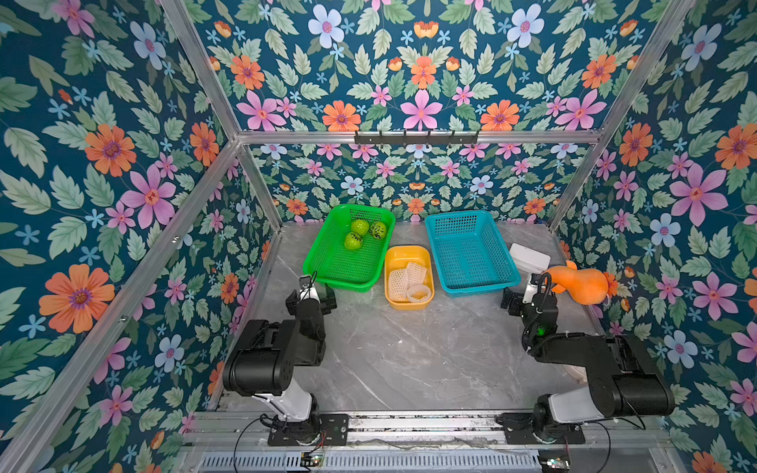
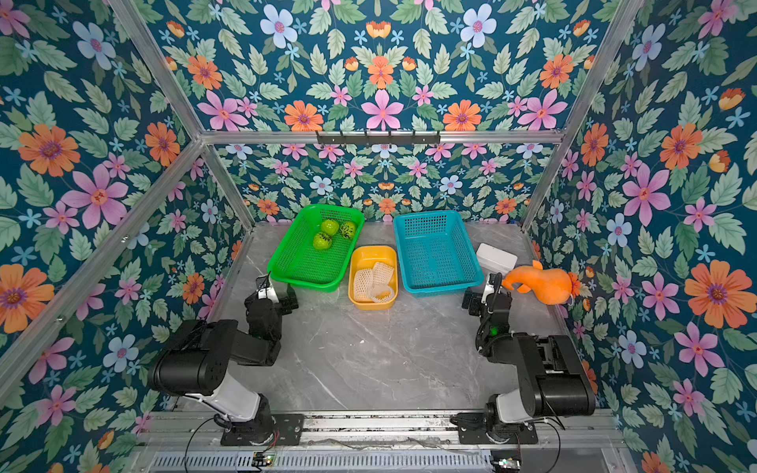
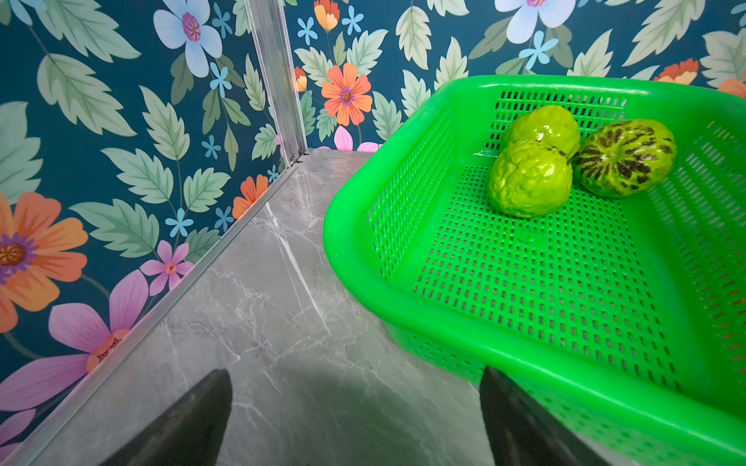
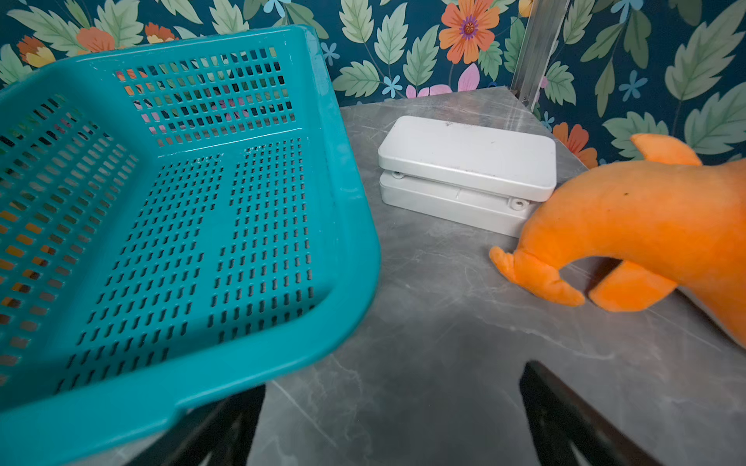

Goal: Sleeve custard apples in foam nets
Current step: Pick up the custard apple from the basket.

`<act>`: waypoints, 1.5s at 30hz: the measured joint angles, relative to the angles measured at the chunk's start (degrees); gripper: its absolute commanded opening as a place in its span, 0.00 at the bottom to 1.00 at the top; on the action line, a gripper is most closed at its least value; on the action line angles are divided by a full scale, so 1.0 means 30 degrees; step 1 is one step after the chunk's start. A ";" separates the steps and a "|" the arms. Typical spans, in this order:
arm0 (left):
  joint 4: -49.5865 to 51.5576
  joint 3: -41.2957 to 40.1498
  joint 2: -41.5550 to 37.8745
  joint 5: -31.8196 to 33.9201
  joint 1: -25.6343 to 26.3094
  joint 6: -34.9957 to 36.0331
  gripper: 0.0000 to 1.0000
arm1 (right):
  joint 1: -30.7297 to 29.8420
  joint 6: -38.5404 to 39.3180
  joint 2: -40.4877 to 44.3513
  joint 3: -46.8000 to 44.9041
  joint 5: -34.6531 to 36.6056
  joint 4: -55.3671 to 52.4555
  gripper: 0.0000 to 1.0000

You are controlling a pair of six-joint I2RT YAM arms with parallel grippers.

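My left gripper needs to close around the sides of the custard apple [image 1: 353, 241] [image 3: 530, 179] closest to me in the green basket, in front of the dark-marked one.
Three custard apples [image 1: 359, 226] [image 2: 329, 226] lie together at the far end of a green basket [image 1: 348, 285]; in the left wrist view they [image 3: 529, 177] are bright green and bumpy, one with dark markings [image 3: 623, 157]. White foam nets [image 1: 398, 282] [image 2: 363, 282] lie in a yellow tray [image 1: 409, 305] between the two baskets. My left gripper [image 3: 355, 375] [image 1: 317, 293] is open over bare table by the green basket's near left corner. My right gripper [image 4: 393, 379] [image 1: 518, 297] is open and holds nothing, beside the blue basket's near right corner.
An empty blue basket [image 1: 479, 288] [image 4: 355, 226] stands right of the yellow tray. A white box [image 1: 530, 258] [image 4: 468, 157] and an orange plush toy [image 1: 581, 284] [image 4: 646, 218] sit at the right edge. Floral walls enclose the grey marble table [image 1: 409, 360].
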State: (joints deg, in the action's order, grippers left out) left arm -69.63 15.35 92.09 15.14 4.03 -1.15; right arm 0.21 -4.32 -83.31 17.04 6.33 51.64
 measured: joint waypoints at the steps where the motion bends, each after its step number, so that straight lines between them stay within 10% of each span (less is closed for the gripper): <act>1: 0.0000 0.0000 0.0000 0.0000 0.0000 0.0000 1.00 | 0.0000 0.0000 0.0000 0.0000 0.0000 0.0000 0.99; 26: 0.0364 0.0146 -0.0386 -0.0087 -0.0204 -0.0007 1.00 | 0.0007 -0.0007 0.0087 -0.0036 0.0022 0.0022 0.99; 45: 1.4426 0.5253 -0.8488 0.1239 0.1093 -0.3665 1.00 | 0.0007 -0.4102 0.8619 0.3701 0.0889 -1.2539 1.00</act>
State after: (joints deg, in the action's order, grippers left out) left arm -26.35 31.11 66.63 18.85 7.31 -12.14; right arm 0.23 -16.62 -57.45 28.14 8.99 14.02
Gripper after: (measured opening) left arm 0.986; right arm 0.995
